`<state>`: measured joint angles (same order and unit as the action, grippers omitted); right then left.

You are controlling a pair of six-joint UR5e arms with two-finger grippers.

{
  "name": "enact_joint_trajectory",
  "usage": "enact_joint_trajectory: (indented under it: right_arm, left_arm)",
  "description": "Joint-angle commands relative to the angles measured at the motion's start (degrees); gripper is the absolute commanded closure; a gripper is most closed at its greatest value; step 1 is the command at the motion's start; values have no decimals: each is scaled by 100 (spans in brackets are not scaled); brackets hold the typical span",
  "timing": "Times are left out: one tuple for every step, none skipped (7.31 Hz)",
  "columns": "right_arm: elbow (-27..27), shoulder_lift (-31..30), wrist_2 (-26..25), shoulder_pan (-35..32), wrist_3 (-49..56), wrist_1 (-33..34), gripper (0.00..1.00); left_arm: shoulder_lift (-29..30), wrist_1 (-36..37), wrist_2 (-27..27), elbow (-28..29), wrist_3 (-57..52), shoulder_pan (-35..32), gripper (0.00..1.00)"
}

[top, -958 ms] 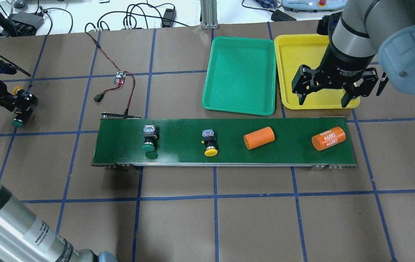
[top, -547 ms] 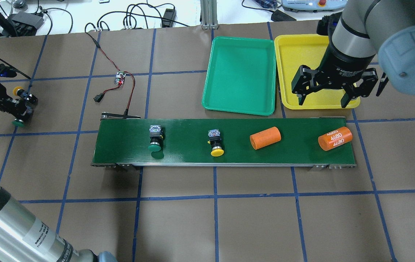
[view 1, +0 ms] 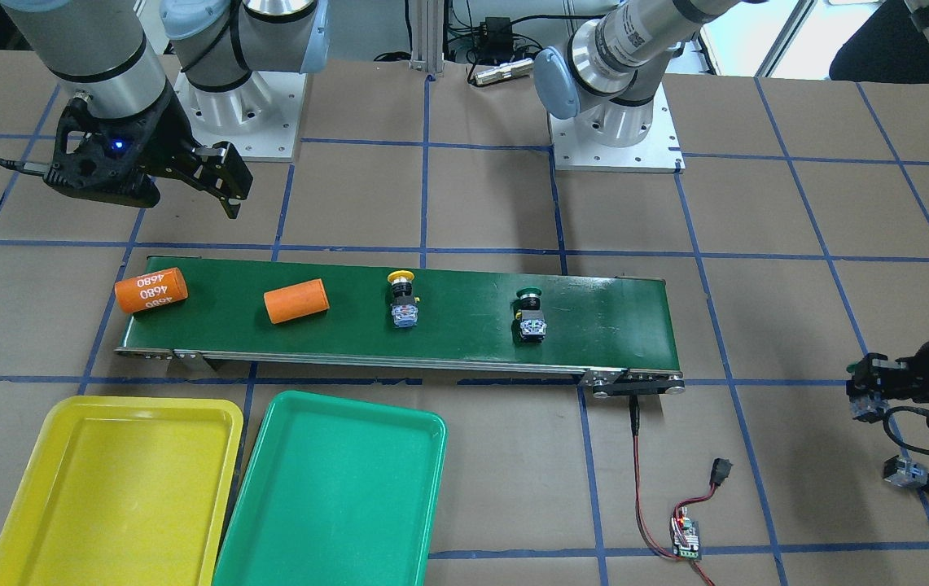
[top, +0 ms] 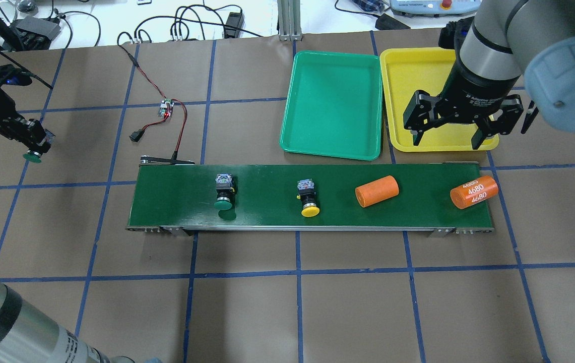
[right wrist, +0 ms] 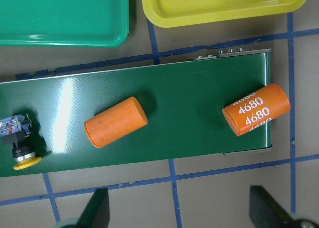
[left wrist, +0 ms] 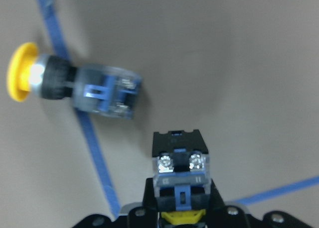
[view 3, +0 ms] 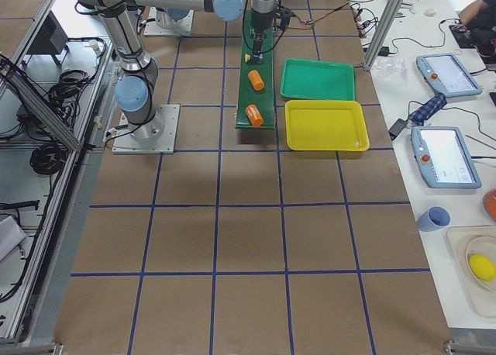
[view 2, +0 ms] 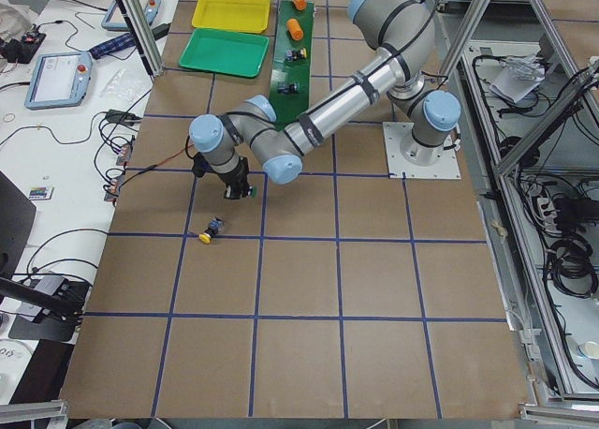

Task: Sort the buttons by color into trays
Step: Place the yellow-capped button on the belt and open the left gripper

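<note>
Next, my left gripper releases the green-capped button on the bare end of the conveyor belt [view 1: 608, 326] nearest the circuit board.
My left gripper [top: 34, 145] is shut on a green-capped button [top: 32, 157] and holds it above the table at the far left; its grey body shows between the fingers in the left wrist view [left wrist: 180, 175]. A yellow button [left wrist: 75, 86] lies on the table just beyond it [view 1: 916, 480]. A green button [top: 223, 194] and a yellow button [top: 308, 200] lie on the conveyor belt [top: 176, 201]. My right gripper [top: 448, 137] is open and empty high above the belt's right half. The green tray [top: 335, 101] beside the yellow one is empty.
Two orange cylinders lie on the belt's right half, a plain one [top: 377, 190] and one marked 4680 [top: 473, 192] near the belt's end. A small circuit board [top: 166, 108] with red and black wires lies behind the belt's left end.
Both buttons and both cylinders on the belt have moved to the right. My left gripper has risen and moved back with the green button. The right arm has not moved.
</note>
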<state>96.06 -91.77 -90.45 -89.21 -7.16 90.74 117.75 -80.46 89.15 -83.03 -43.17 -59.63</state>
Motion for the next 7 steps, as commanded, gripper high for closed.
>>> enact_joint_trajectory:
  right_arm:
    - [0, -8, 1, 0, 4, 14, 0]
    - [0, -8, 1, 0, 4, 14, 0]
    - [0, -8, -7, 0, 12, 5, 0]
    - [0, 1, -16, 0, 21, 5, 0]
    - [0, 18, -34, 0, 39, 5, 0]
    - [0, 10, -69, 0, 39, -4, 0]
    - [0, 10, -51, 0, 4, -21, 0]
  left_arm:
    - [-1065, -269, -214, -1060, 1260, -809, 100]
    - [-1383, -147, -266, -1588, 1954, -1205, 100]
    - [-1586, 264, -275, -1933, 2422, -1583, 100]
    - [-1753, 511, -284, -2337, 2975, -1961, 100]
    - [-1799, 1201, -275, -2750, 3233, -2234, 100]
    - [-1773, 1791, -284, -3119, 3288, -2350, 100]
    - [-1703, 1884, -293, -3245, 3315, -2378, 100]
